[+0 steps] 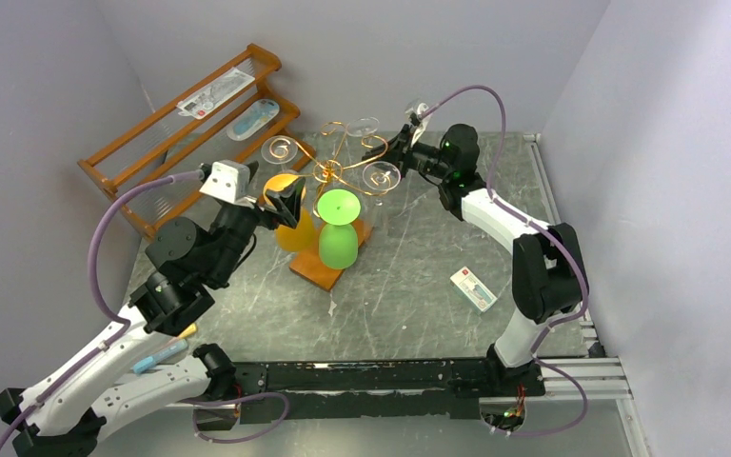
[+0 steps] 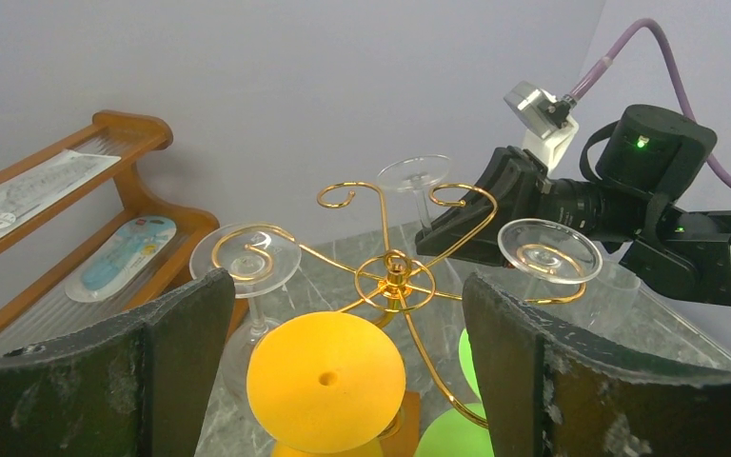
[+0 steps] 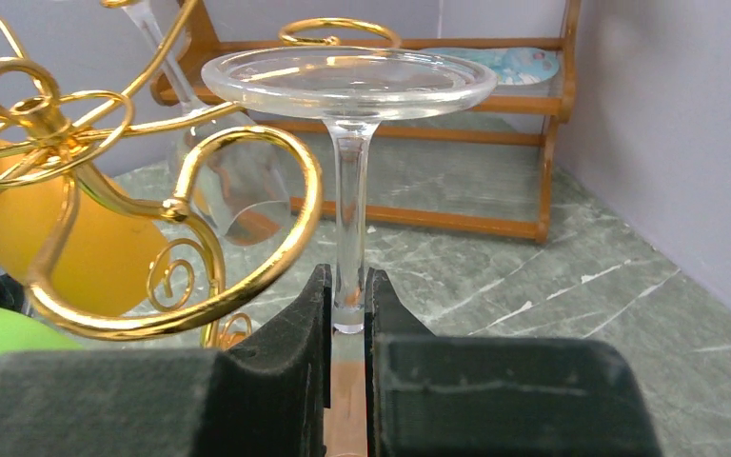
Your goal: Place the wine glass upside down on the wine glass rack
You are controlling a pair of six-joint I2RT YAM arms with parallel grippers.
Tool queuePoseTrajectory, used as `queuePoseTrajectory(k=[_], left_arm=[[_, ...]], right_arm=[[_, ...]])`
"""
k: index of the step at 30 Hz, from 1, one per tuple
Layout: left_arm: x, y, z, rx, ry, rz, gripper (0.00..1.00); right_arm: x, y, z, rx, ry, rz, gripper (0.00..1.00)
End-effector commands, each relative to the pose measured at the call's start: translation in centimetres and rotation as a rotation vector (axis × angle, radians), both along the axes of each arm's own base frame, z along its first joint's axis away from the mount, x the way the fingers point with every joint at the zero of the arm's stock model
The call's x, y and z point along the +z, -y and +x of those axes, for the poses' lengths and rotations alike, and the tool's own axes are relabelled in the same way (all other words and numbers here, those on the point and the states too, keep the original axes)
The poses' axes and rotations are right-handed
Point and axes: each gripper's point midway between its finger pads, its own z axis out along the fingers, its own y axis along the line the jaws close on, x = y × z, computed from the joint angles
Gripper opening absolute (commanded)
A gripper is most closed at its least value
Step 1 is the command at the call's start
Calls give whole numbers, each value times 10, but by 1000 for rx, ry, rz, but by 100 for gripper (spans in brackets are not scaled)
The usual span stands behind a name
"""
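Observation:
My right gripper needs to move the clear wine glass into the empty gold curl [image 1: 379, 142] [image 3: 245, 214] beside its stem before letting go, so its foot can hang there.
A clear wine glass [image 3: 347, 81] is held upside down, foot uppermost, with my right gripper [image 3: 347, 286] shut on its stem. The foot [image 2: 549, 250] is level with a scroll arm of the gold wine glass rack [image 1: 328, 171], and the stem stands just beside that arm's curl [image 3: 247, 190]. I cannot tell whether the foot rests on the arm. My left gripper [image 2: 347, 286] is open on the rack's near left side, its fingers either side of an orange glass's foot [image 2: 326, 381] without touching it. My right gripper [image 1: 402, 152] reaches in from the back right.
Two more clear glasses [image 1: 281, 150] [image 1: 364, 126] hang on the rack, beside an orange one [image 1: 290, 228] and a green one [image 1: 338, 228] over the wooden base. A slatted wooden shelf [image 1: 190, 133] stands back left. A card [image 1: 473, 288] lies on the table.

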Motion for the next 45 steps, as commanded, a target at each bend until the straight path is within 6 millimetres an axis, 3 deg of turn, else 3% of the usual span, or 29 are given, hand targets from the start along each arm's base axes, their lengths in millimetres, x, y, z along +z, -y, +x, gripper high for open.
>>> queuePoseTrajectory(k=[1, 16, 27, 39, 45], left_arm=[[0, -1, 1, 12, 0, 0, 93], [-3, 0, 3, 16, -7, 11, 93], [-5, 0, 4, 19, -9, 14, 93], [-5, 3, 4, 10, -13, 16, 93], [-5, 4, 3, 3, -14, 12, 93]], right_arm=[[27, 1, -12, 44, 102, 29, 0], [18, -1, -27, 110, 112, 12, 0], [11, 0, -50, 207, 129, -16, 0], [24, 6, -65, 191, 180, 8, 0], [35, 17, -57, 96, 203, 42, 0]])
